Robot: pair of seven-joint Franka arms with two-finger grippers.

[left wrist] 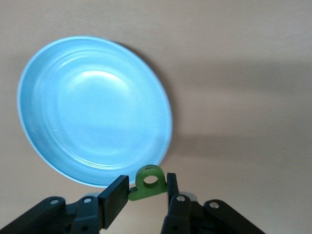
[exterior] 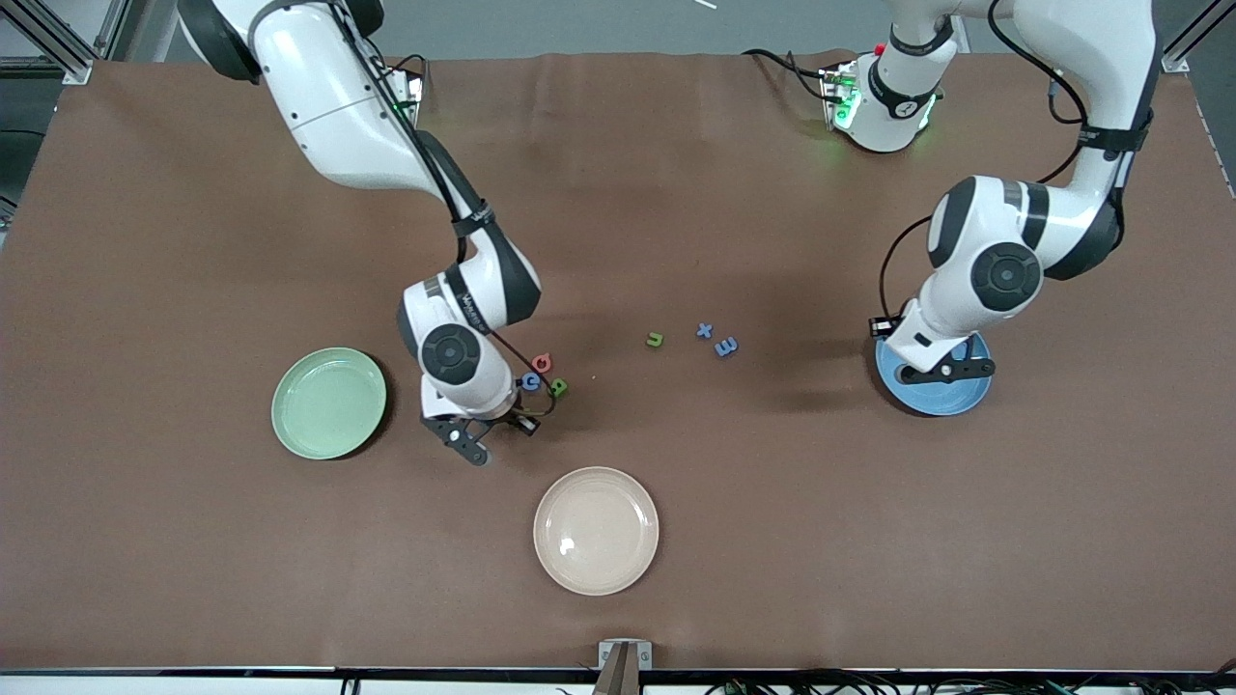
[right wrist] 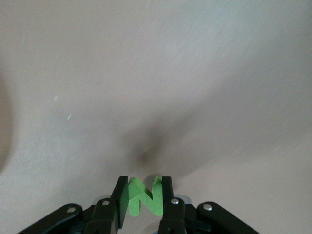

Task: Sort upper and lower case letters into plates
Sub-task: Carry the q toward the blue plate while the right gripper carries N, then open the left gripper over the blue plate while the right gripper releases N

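Note:
The small green letter, held above the sky blue plate now, will be let go by my left gripper just off the middle of the sky blue plate (exterior: 936,348) (left wrist: 81,134).
My left gripper (exterior: 946,372) hangs over the sky blue plate (exterior: 966,401), shut on a small green letter with a round hole (left wrist: 148,183). In the left wrist view that plate (left wrist: 97,112) holds nothing. My right gripper (exterior: 480,452) is low over the cloth beside the pale green plate (exterior: 328,403), shut on a green N (right wrist: 144,197). A red letter (exterior: 542,362), a blue one (exterior: 529,381) and a green one (exterior: 558,387) lie close by the right arm's wrist. Mid-table lie a green u (exterior: 655,339), a blue cross-shaped letter (exterior: 704,330) and a blue E (exterior: 726,347).
A cream-beige plate (exterior: 596,530) sits nearer the front camera than the letters, with nothing in it. The brown cloth (exterior: 193,241) covers the whole table. A small metal clamp (exterior: 624,656) sits at the table's front edge.

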